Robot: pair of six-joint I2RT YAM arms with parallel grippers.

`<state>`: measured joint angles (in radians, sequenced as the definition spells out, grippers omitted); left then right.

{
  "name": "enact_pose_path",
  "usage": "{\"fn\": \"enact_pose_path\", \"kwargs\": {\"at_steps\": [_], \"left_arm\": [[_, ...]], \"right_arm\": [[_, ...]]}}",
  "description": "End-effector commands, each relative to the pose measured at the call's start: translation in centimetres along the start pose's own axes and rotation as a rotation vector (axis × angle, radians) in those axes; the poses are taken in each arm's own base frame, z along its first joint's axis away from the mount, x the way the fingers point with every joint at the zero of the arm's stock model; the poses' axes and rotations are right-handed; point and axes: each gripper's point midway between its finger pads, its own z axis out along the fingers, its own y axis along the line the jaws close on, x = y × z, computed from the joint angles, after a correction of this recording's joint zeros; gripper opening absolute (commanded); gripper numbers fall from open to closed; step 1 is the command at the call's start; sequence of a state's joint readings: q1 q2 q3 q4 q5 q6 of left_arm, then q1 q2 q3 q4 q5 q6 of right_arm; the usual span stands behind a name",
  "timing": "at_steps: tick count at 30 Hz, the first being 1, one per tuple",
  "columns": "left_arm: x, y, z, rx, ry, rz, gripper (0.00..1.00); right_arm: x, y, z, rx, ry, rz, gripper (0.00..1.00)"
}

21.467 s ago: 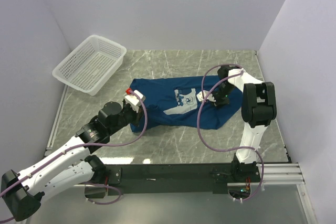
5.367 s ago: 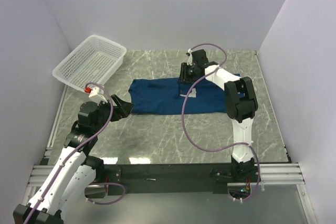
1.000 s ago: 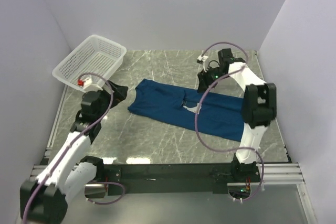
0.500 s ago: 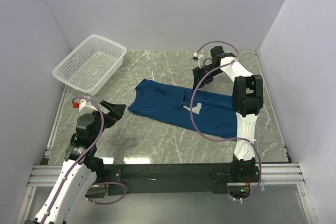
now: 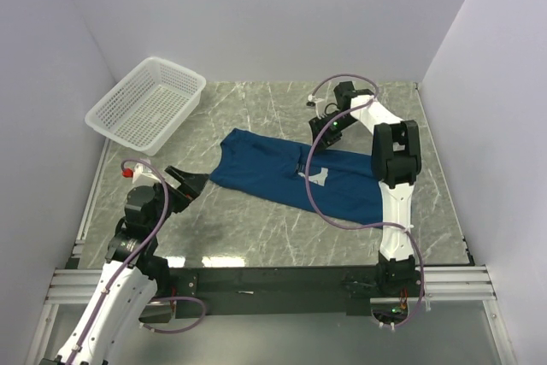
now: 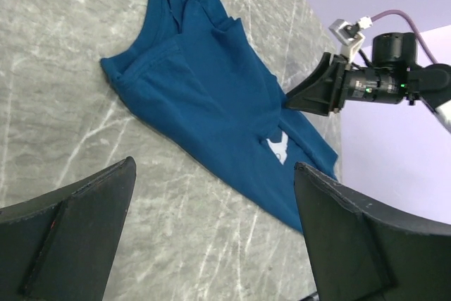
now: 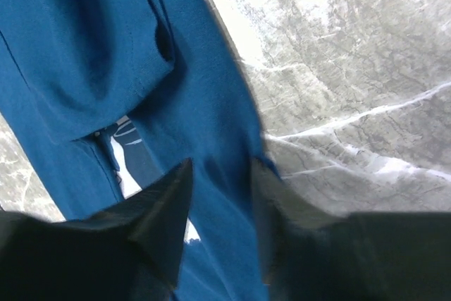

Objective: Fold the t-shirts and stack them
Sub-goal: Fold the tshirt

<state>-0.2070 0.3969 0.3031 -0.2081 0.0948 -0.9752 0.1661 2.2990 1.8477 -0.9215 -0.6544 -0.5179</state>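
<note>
The t-shirt's loose flap is rumpled beside the t-shirt's far edge between my right gripper's open jaws, but it's too early to go for the flap's corner (image 7: 161,67), as I should first grip the far edge and pull it outward.
One dark blue t-shirt (image 5: 273,168) lies flat on the marble table, folded into a long strip that runs diagonally from far left to near right. A bit of its pale print (image 5: 318,177) shows at a fold. My right gripper (image 5: 318,130) is down on the strip's far edge. In the right wrist view its jaws (image 7: 218,167) stand a little apart astride that edge of the t-shirt (image 7: 84,47), with cloth lying flat between them. My left gripper (image 5: 190,179) hovers wide open just left of the strip's left end, apart from it. In the left wrist view the left gripper (image 6: 213,167) has only table between its fingers, and the t-shirt (image 6: 204,96) lies beyond.
A white mesh basket (image 5: 147,104) sits at the far left corner, against the left wall. Pale walls close the table on the left, back and right. The black rail (image 5: 273,284) carrying the arm bases runs along the near edge.
My right gripper has slid left and nearer onto the shirt's far edge, and its jaws now stand a little apart. My left arm has drawn back from the shirt's left end towards the left.
</note>
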Motion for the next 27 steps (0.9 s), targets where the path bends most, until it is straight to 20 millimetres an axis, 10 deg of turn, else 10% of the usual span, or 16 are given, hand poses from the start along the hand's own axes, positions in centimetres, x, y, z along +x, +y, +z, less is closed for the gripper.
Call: {"fn": "enact_pose_path", "kwargs": {"at_steps": [1, 8, 20, 25, 27], "left_arm": [[-0.4, -1.4, -0.3, 0.05, -0.003, -0.015, 0.99], [0.1, -1.3, -0.2, 0.06, 0.015, -0.032, 0.98], [1.2, -1.9, 1.6, 0.088, 0.095, -0.061, 0.96], [1.0, -2.7, 2.5, 0.1, 0.118, -0.026, 0.96], [0.7, -3.1, 2.6, 0.104, 0.119, -0.014, 0.96]], "right_arm": [[-0.6, 0.0, 0.3, -0.001, 0.004, 0.004, 0.43], [-2.3, -0.8, -0.1, 0.008, -0.036, 0.035, 0.01], [-3.7, -8.3, -6.1, 0.18, -0.216, 0.26, 0.0], [-3.4, -7.9, -6.6, 0.184, -0.208, 0.222, 0.46], [-3.5, -8.9, -8.3, 0.235, -0.261, 0.237, 0.48]]}}
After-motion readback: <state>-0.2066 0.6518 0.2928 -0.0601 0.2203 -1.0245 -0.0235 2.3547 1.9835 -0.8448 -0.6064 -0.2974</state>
